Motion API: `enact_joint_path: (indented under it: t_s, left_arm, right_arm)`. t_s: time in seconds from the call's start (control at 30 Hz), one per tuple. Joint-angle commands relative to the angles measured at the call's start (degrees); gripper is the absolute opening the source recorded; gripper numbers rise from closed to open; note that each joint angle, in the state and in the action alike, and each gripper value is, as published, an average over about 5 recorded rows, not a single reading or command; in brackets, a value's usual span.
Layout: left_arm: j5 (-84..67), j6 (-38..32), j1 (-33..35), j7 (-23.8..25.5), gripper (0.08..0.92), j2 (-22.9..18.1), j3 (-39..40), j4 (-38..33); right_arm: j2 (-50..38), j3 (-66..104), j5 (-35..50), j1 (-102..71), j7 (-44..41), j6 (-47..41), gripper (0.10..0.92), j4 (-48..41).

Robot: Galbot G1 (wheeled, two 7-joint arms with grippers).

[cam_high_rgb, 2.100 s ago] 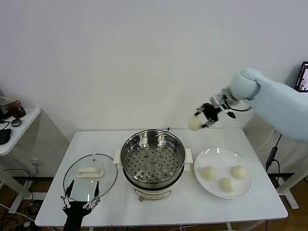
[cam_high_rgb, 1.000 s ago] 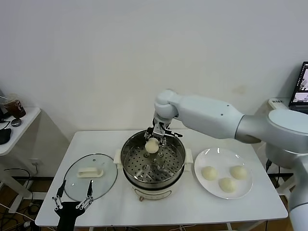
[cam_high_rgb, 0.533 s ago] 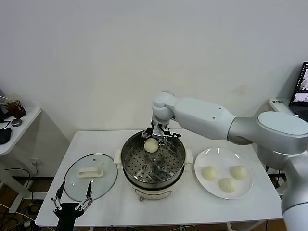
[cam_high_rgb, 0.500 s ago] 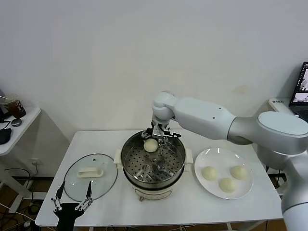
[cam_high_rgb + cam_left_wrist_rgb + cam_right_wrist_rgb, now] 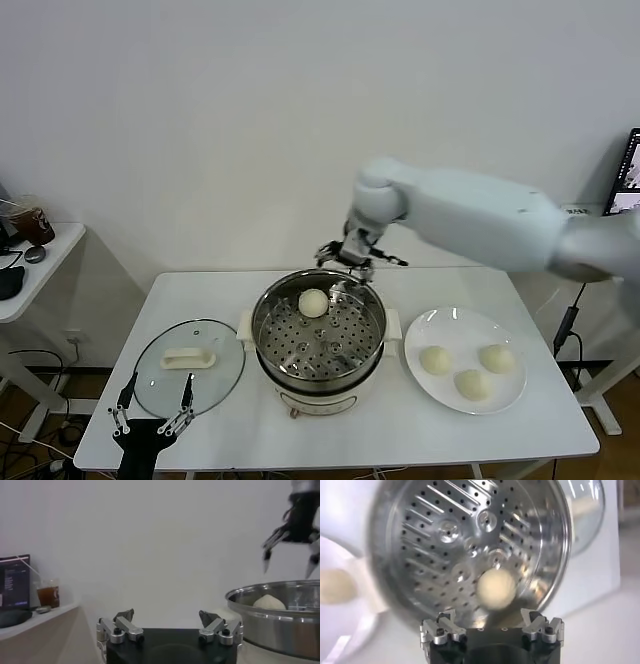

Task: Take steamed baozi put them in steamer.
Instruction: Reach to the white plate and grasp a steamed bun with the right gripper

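The baozi lying (image 5: pixel 435 360) (image 5: pixel 337 586) nearest the steamer on the white plate should be next for my right gripper to go to and close around.
One cream-white baozi (image 5: pixel 313 302) lies on the perforated tray at the back of the steel steamer (image 5: pixel 270 345). My right gripper (image 5: pixel 356 263) is open and empty, raised above the steamer's back right rim, apart from that baozi. The right wrist view looks down on the baozi (image 5: pixel 496 588) in the steamer (image 5: pixel 420 535) beyond the open right gripper (image 5: pixel 491 616). Three baozi (image 5: pixel 467 371) lie on the white plate (image 5: pixel 425 327). My left gripper (image 5: pixel 155 418) is open and idle at the table's front left; its wrist view shows the baozi (image 5: pixel 269 601) inside the steamer (image 5: pixel 280 627).
The round glass lid (image 5: pixel 187 367) with a white handle lies flat left of the steamer, just beyond my left gripper. The plate is right of the steamer. A side table (image 5: pixel 25 262) with a drink cup stands far left.
My right gripper carried a baozi from the right into the steamer, let it go on the tray, and has lifted up and to the right with its fingers open.
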Motion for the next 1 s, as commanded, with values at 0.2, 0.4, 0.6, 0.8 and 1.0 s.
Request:
enact_joint_path:
  t_s: [0.2,0.4,0.6,0.8,1.0]
  left_arm:
    - [0.67,-0.6,0.15,0.09,0.823,0.23,0.56,0.55]
    - [0.98,-1.47,0.77,0.11,0.823,0.48,0.37,0.78]
    - [1.36,-1.28,0.88,0.27,0.823,-0.05,0.42,0.44]
    - [1.69,-1.37,1.45,0.3,0.823,-0.51,0.12,0.53]
    - [1.66,-1.47,1.71,0.28,0.823,-0.87,-0.47,0.79]
  right_arm:
    - [-27.59,-0.67,3.99,-2.21,-0.93,-27.07,0.823,14.53]
    - [-32.79,12.65,0.14,-22.68,-0.65,-25.91,0.823,13.81]
    - [-30.54,25.09,-4.37,-39.44,0.94,-22.97,0.823,10.35]
    - [-24.71,29.66,-7.5,-44.76,2.67,-21.41,0.823,4.21]
    - [-18.11,29.54,-10.88,-43.84,2.54,-18.42,0.823,-2.21]
